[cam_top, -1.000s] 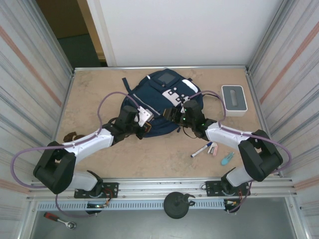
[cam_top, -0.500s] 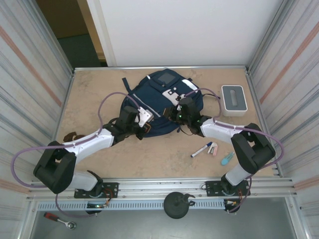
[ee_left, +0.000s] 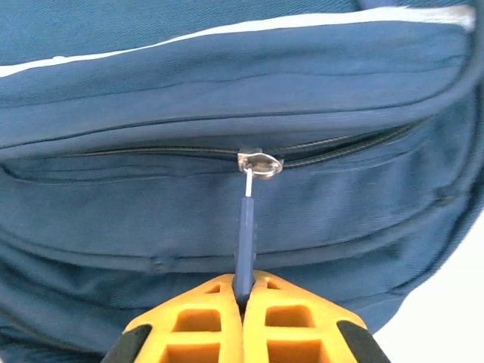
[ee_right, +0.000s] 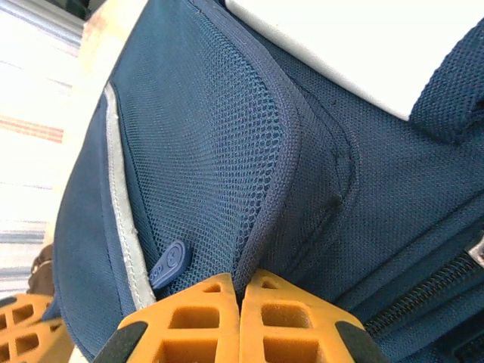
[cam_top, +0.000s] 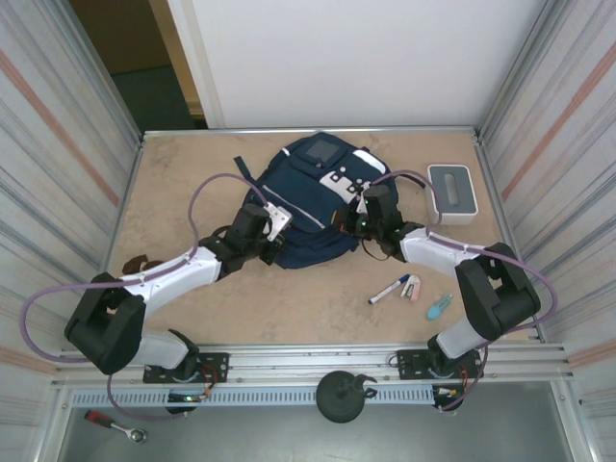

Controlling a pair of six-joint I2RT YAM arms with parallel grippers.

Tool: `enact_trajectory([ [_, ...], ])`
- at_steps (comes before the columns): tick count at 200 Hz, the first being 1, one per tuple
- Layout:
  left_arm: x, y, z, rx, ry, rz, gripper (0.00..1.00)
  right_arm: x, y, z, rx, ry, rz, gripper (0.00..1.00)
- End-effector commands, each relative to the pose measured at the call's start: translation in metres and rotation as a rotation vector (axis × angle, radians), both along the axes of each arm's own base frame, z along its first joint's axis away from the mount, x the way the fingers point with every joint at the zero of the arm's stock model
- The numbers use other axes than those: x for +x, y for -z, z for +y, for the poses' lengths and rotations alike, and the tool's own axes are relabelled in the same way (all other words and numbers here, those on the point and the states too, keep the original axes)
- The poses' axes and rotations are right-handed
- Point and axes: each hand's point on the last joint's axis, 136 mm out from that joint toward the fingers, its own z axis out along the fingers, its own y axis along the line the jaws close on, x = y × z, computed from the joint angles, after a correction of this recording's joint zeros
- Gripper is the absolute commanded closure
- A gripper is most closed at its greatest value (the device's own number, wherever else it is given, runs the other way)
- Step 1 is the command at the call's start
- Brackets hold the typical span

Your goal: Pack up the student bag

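The student bag lies crooked and my right gripper's fingers have only a shallow pinch on the mesh side pocket, so next I take its bound edge (ee_right: 265, 234) deeper and straighten the bag.
The student bag (cam_top: 310, 197), a navy-blue backpack, lies flat at the middle back of the table. My left gripper (cam_top: 272, 243) is at the bag's near left edge. In the left wrist view it (ee_left: 243, 286) is shut on the blue zipper pull (ee_left: 245, 231), which hangs from a metal slider (ee_left: 259, 162) on a zip that looks closed. My right gripper (cam_top: 360, 223) is at the bag's right side. In the right wrist view it (ee_right: 240, 281) is shut on the bound edge of a mesh side pocket (ee_right: 272, 204), beside a small blue rubber tab (ee_right: 168, 263).
A small white-grey box (cam_top: 450, 191) stands at the back right. A marker (cam_top: 389, 288), a small pink item (cam_top: 412, 288) and a teal item (cam_top: 440, 306) lie on the table near the right arm. A dark object (cam_top: 135, 264) sits at the left edge.
My right gripper has gone from open to shut on the mesh pocket edge and has shifted right and back along the bag's side. The left gripper has kept hold of the zipper pull.
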Motion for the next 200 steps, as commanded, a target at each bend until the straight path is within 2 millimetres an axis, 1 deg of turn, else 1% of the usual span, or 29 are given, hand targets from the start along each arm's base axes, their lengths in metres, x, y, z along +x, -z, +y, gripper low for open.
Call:
enact_trajectory([
  [1,0.019,-0.008,0.031,0.062,-0.139,-0.037,1.00,-0.001,0.002,-0.018,-0.065,-0.056,0.000,1.00],
  [18,0.020,-0.009,0.035,0.059,-0.149,-0.035,1.00,-0.001,0.003,-0.019,-0.094,-0.126,0.021,1.00],
  [38,0.017,-0.012,0.029,0.036,-0.108,-0.037,1.00,-0.001,0.006,-0.026,-0.128,-0.185,0.044,1.00],
  [48,0.014,-0.011,0.022,0.023,-0.075,-0.020,1.00,0.000,0.006,-0.029,-0.130,-0.209,0.054,1.00],
  [74,0.009,-0.003,0.010,0.024,-0.033,0.019,1.00,0.005,-0.001,-0.034,-0.121,-0.264,0.060,1.00],
  [92,0.005,-0.004,-0.005,0.018,0.005,0.022,1.00,0.008,-0.005,-0.039,-0.135,-0.290,0.066,1.00],
  [106,0.000,-0.005,-0.019,0.003,0.047,0.029,1.00,0.014,-0.006,-0.049,-0.152,-0.274,0.077,1.00],
  [117,-0.004,-0.006,-0.030,-0.012,0.076,0.031,1.00,0.022,-0.006,-0.064,-0.158,-0.218,0.101,0.99],
  [134,-0.007,-0.007,-0.043,-0.041,0.108,0.039,1.00,0.031,-0.011,-0.081,-0.135,-0.128,0.119,0.91],
  [141,-0.008,-0.006,-0.047,-0.050,0.118,0.045,1.00,0.032,-0.014,-0.084,-0.130,-0.101,0.114,0.87],
  [148,-0.008,-0.006,-0.049,-0.058,0.124,0.048,1.00,0.032,-0.018,-0.083,-0.116,-0.085,0.104,0.80],
  [165,-0.010,-0.004,-0.054,-0.066,0.135,0.054,1.00,0.023,-0.023,-0.073,-0.061,-0.076,0.090,0.67],
  [176,-0.009,-0.003,-0.055,-0.066,0.137,0.054,1.00,0.015,-0.021,-0.064,-0.037,-0.077,0.092,0.60],
  [187,-0.009,-0.002,-0.055,-0.065,0.137,0.055,1.00,0.009,-0.016,-0.056,-0.031,-0.079,0.101,0.54],
  [200,-0.009,0.000,-0.056,-0.065,0.139,0.054,1.00,0.003,-0.011,-0.046,-0.036,-0.088,0.106,0.52],
])
